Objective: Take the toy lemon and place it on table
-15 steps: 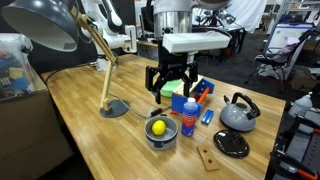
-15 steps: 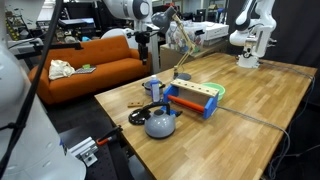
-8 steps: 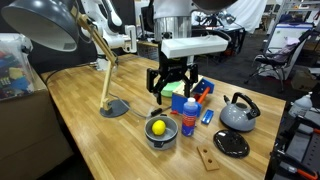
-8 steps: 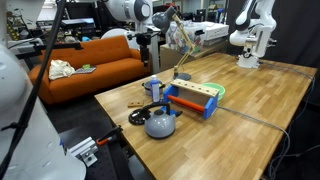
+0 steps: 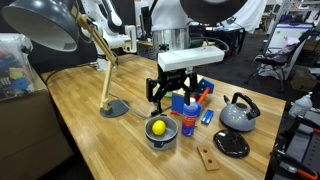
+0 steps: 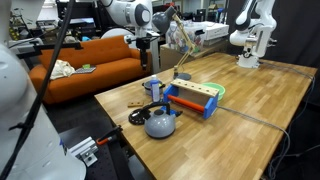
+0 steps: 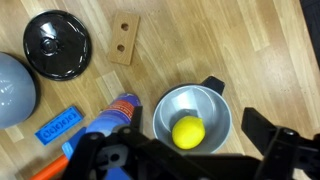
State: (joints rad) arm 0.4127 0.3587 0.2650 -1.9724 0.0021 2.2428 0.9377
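Note:
The gripper should next go down into the grey metal pot and close around the middle of the toy lemon (image 5: pixel 158 128) (image 7: pixel 188 132).
The toy lemon (image 5: pixel 158 127) is small and bright yellow. It lies inside a grey metal pot (image 5: pixel 161 137) on the wooden table (image 5: pixel 90 110). In the wrist view the toy lemon (image 7: pixel 188 131) sits toward the bottom edge of the pot (image 7: pixel 192 105). My gripper (image 5: pixel 163 98) hangs above the pot, open and empty, a short way over the lemon. In the wrist view its dark fingers (image 7: pixel 190 158) frame the bottom edge on either side of the lemon. In an exterior view the pot (image 6: pixel 152 88) is partly hidden and the lemon does not show.
A blue bottle (image 5: pixel 189 113) stands right beside the pot. A grey kettle (image 5: pixel 238 112), a black lid (image 5: pixel 231 144), a small wooden block (image 5: pixel 207 158), a blue and orange toy box (image 5: pixel 198 93) and a desk lamp (image 5: pixel 113 107) stand nearby.
My gripper has come down, and the arm has turned a little. The lemon and pot have not moved.

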